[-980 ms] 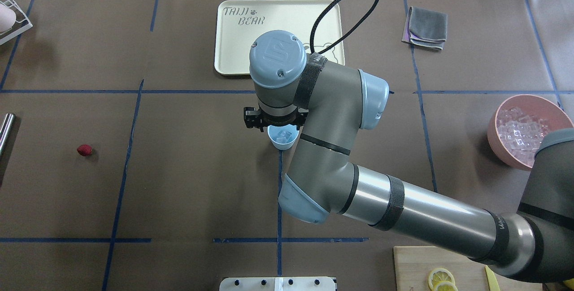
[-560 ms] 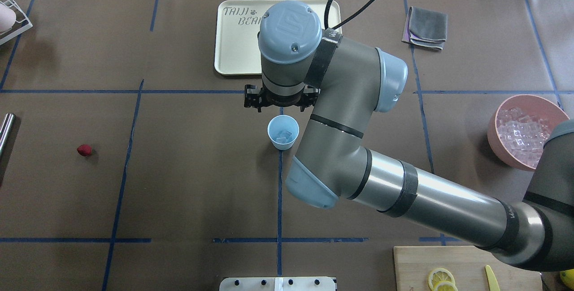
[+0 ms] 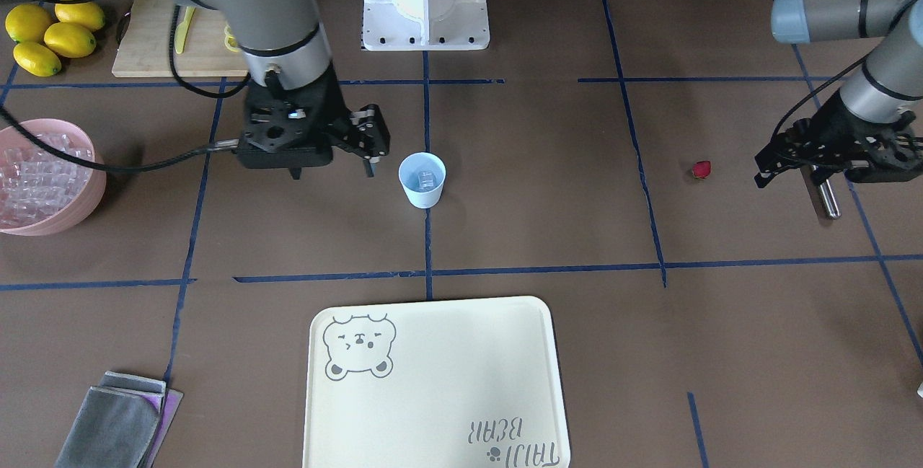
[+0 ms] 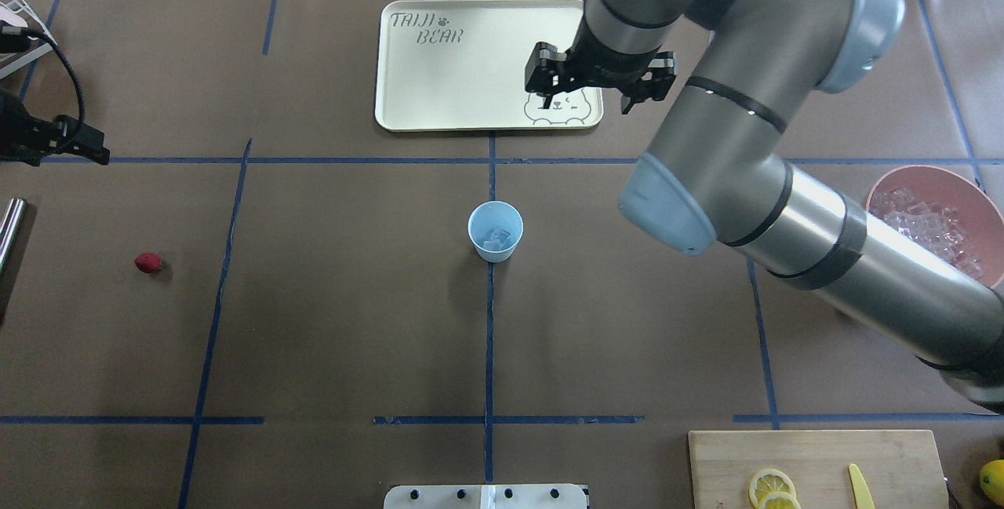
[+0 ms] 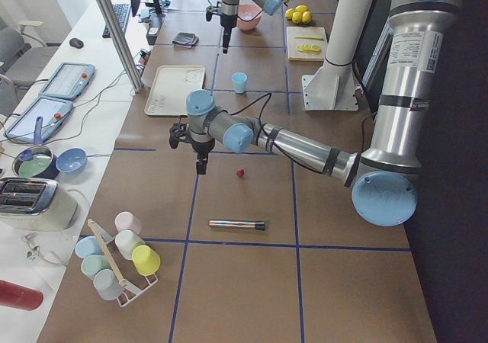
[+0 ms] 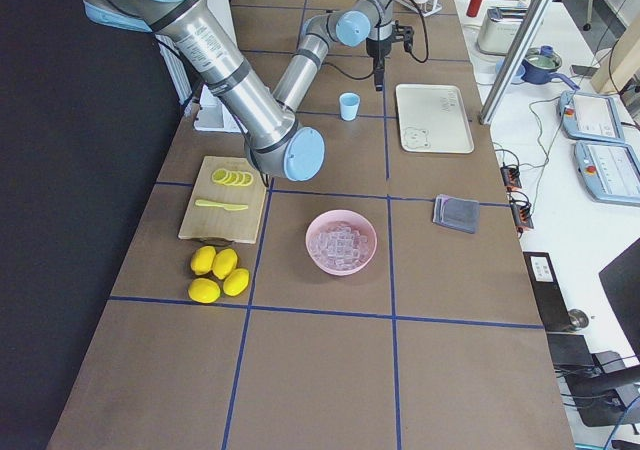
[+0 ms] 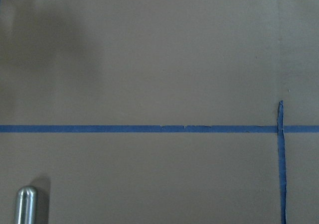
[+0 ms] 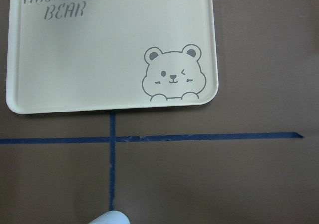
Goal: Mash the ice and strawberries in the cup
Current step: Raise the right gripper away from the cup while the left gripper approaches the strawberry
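Observation:
Next, my left gripper goes to the strawberry's red sides [image 3: 701, 169] and closes there, because the pale blue cup still needs the fruit.
The pale blue cup [image 4: 495, 230] stands upright at the table's middle with a few ice cubes [image 4: 496, 239] in it; it also shows in the front view [image 3: 422, 179]. The strawberry [image 4: 147, 262] lies alone on the table far to the left [image 3: 701, 169]. My right gripper [image 4: 598, 89] is open and empty, raised over the tray's near right corner, well beyond the cup [image 3: 332, 169]. My left gripper [image 3: 811, 165] is open and empty, above the end of a metal rod [image 3: 824, 197], a little beyond the strawberry.
A cream tray [image 4: 439, 62] lies behind the cup. A pink bowl [image 4: 925, 171] of ice cubes sits at the right. A grey cloth [image 4: 747, 46] lies at the back right. A cutting board [image 4: 816, 454] with lemon slices is at the front right.
My right gripper has risen off the cup and moved away to the right, over the tray's corner. My left gripper has come into view at the left edge.

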Tool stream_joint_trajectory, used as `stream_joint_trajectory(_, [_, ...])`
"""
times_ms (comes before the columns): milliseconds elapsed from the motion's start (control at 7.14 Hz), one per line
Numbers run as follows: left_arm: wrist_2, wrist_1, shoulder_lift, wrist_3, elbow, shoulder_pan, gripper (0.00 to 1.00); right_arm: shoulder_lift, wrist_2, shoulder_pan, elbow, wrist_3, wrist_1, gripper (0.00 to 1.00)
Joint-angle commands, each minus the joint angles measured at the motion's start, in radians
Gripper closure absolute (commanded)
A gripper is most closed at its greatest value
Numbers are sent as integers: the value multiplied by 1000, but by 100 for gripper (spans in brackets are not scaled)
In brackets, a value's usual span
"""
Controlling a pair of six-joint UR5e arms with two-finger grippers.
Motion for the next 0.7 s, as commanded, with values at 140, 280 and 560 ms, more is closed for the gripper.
stream_joint_trajectory(140, [196, -227, 102, -241, -8, 201, 0, -183, 154, 224, 59, -318, 0, 0])
stream_joint_trajectory(280, [249, -249, 105, -295, -7, 252, 0, -220, 186, 281, 63, -387, 0, 0])
stream_joint_trajectory(560, [301, -274, 115, -329, 4, 306, 0, -291, 240, 370, 71, -519, 0, 0])
